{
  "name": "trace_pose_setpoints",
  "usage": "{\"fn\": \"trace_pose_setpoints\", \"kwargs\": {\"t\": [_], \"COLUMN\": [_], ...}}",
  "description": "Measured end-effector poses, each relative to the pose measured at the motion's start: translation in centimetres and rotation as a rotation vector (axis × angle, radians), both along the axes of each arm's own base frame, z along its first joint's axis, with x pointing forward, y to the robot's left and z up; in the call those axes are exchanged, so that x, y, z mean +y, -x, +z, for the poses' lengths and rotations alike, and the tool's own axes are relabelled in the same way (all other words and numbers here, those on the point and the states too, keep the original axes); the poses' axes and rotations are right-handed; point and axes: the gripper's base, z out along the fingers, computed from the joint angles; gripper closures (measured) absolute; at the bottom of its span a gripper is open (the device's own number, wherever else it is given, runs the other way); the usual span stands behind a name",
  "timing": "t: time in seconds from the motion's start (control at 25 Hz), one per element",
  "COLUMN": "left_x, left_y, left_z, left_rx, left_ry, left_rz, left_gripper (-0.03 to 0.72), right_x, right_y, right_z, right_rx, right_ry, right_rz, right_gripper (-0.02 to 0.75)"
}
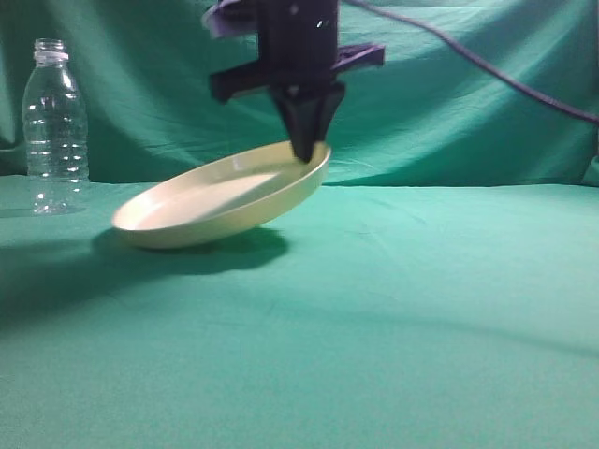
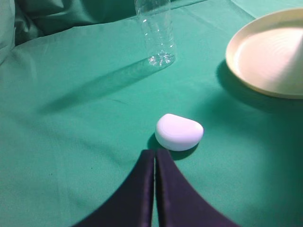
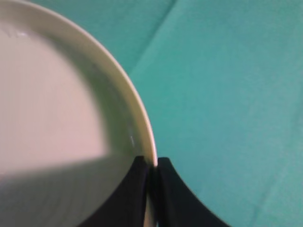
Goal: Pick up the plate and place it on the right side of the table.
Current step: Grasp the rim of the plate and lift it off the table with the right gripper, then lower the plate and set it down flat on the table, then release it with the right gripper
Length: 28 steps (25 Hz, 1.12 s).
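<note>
My right gripper is going to set the cream-yellow plate down. It will go on the bare cloth far across from the bottle (image 1: 550, 226). The plate now hangs tilted over the teal table.
The cream-yellow plate (image 1: 225, 196) hangs tilted over the teal table (image 1: 393, 309), its right rim raised and its left edge low near the cloth. My right gripper (image 1: 305, 150) comes down from above and is shut on that raised rim. In the right wrist view the plate (image 3: 52, 104) fills the left side and its rim runs between the fingers of my right gripper (image 3: 152, 163). My left gripper (image 2: 155, 153) is shut and empty, low over the cloth, with the plate (image 2: 270, 56) far to its upper right.
A clear plastic bottle (image 1: 54, 126) stands upright at the back left; its lower part shows in the left wrist view (image 2: 156, 33). A small white rounded object (image 2: 179, 132) lies on the cloth just beyond my left fingertips. A dark cable (image 1: 487, 65) crosses the backdrop at upper right.
</note>
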Motion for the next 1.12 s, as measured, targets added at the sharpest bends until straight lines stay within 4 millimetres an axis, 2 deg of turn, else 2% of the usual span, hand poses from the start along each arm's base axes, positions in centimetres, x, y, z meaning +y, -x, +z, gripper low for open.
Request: {"fn": "trace_pose_setpoints", "kwargs": {"t": [0.08, 0.2, 0.32, 0.44, 0.6, 0.72, 0.96, 1.12], "left_x": [0.0, 0.0, 0.0, 0.0, 0.0, 0.0, 0.0, 0.0], "left_y": [0.0, 0.0, 0.0, 0.0, 0.0, 0.0, 0.0, 0.0], "left_z": [0.0, 0.0, 0.0, 0.0, 0.0, 0.0, 0.0, 0.0], "left_rx": [0.0, 0.0, 0.0, 0.0, 0.0, 0.0, 0.0, 0.0], "left_ry": [0.0, 0.0, 0.0, 0.0, 0.0, 0.0, 0.0, 0.0], "left_rz": [0.0, 0.0, 0.0, 0.0, 0.0, 0.0, 0.0, 0.0], "left_gripper": [0.688, 0.688, 0.688, 0.688, 0.688, 0.688, 0.688, 0.688], "right_x": [-0.9, -3.3, -7.4, -12.8, -18.9, -22.3, -26.8, -28.2], "right_y": [0.1, -0.1, -0.6, -1.2, -0.8, -0.2, 1.3, 1.7], "right_z": [1.5, 3.7, 5.3, 5.4, 4.7, 3.3, -1.1, -1.9], "right_rx": [-0.002, -0.018, -0.022, -0.001, 0.027, 0.062, 0.139, 0.146], "right_ry": [0.02, 0.033, 0.037, 0.045, 0.041, 0.047, 0.022, -0.01], "right_rz": [-0.018, -0.056, -0.131, -0.24, -0.363, -0.434, -0.558, -0.625], "right_gripper": [0.738, 0.738, 0.738, 0.738, 0.738, 0.738, 0.738, 0.738]}}
